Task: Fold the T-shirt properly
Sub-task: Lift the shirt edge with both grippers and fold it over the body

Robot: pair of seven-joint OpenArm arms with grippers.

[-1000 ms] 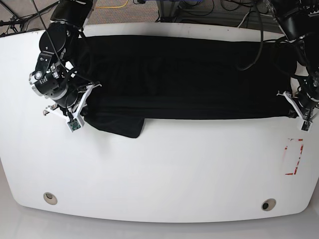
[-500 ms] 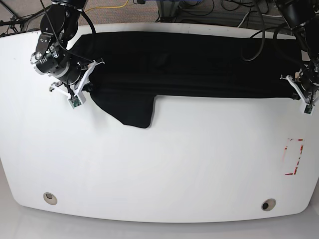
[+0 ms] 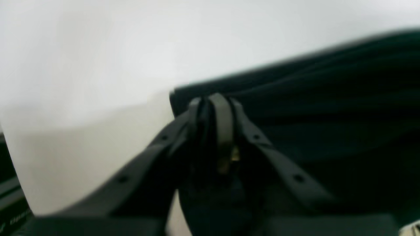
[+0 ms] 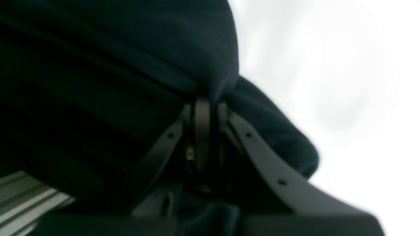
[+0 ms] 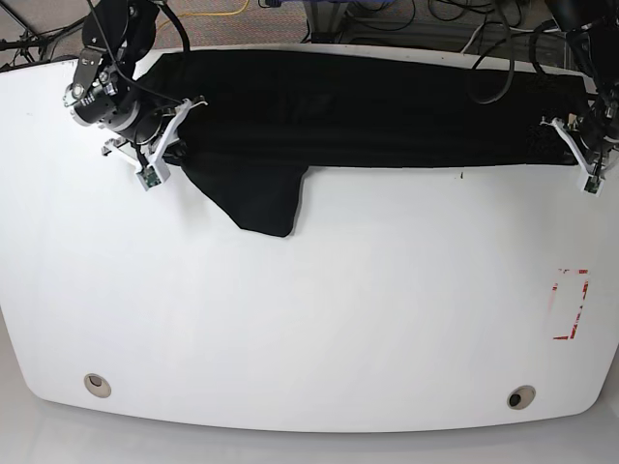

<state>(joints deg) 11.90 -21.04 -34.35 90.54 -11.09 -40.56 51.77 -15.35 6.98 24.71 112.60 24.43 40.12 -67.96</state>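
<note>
The black T-shirt's corner sits too shallow in my left gripper, so that gripper should open and take the cloth [image 3: 258, 116] further in before I move the black T-shirt outward over the table.
The black T-shirt [image 5: 368, 106] lies stretched in a long band along the table's far edge, and one sleeve flap [image 5: 263, 198] hangs toward me left of centre. At the band's left end my right gripper [image 5: 169, 145] is shut on it; the right wrist view shows cloth [image 4: 98, 65] bunched at the closed tips [image 4: 205, 100]. My left gripper [image 5: 583, 164] holds the band's right end. In the left wrist view its jaws [image 3: 213, 98] stand nearly together at the corner of the cloth [image 3: 328, 98], with dark cloth between them.
The white table [image 5: 338, 319] carries a red marked rectangle [image 5: 571, 304] near its right edge and two round holes [image 5: 97, 385] [image 5: 521, 397] near the front. Cables and stands lie beyond the far edge.
Both grippers have moved toward the far edge, pulling the shirt's near edge back with them. The band has narrowed and the sleeve flap now trails out below it.
</note>
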